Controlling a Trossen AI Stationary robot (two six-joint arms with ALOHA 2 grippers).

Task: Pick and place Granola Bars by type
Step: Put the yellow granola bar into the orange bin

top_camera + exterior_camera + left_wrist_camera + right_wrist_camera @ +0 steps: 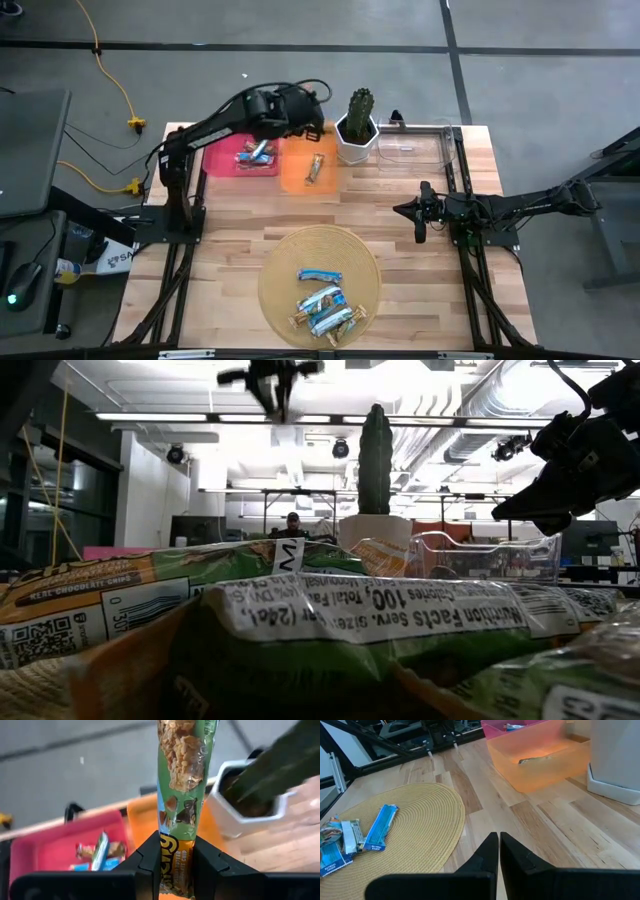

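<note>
Next, my left gripper lets go of the green-and-orange granola bar in the orange bin (307,173), against the pink-bin side of the other green-and-orange bar.
My left gripper (176,870) is up over the far-left of the table (303,118), above the orange bin (142,815), and is shut on a green-and-orange wrapped granola bar (182,775). One other green-and-orange bar (315,168) lies in the orange bin (310,170). Blue-red-white bars (255,153) lie in the pink bin (55,847). Several blue-and-white and other bars (325,305) lie flat on the woven mat (290,255). My right gripper (498,847) is shut and empty, hovering over the table's right middle (420,215). My left gripper pinches the bar between its two fingers at the orange-printed end (175,852). The bar runs along the fingers and sticks out well past their tips. It is lifted clear, over the orange bin beside the pink one.
A green cactus in a white pot (358,128) stands just right of the orange bin, close to the held bar (245,802). A clear bin (420,148) sits at the far right. Bare wood lies between the mat and the bins (485,805).
</note>
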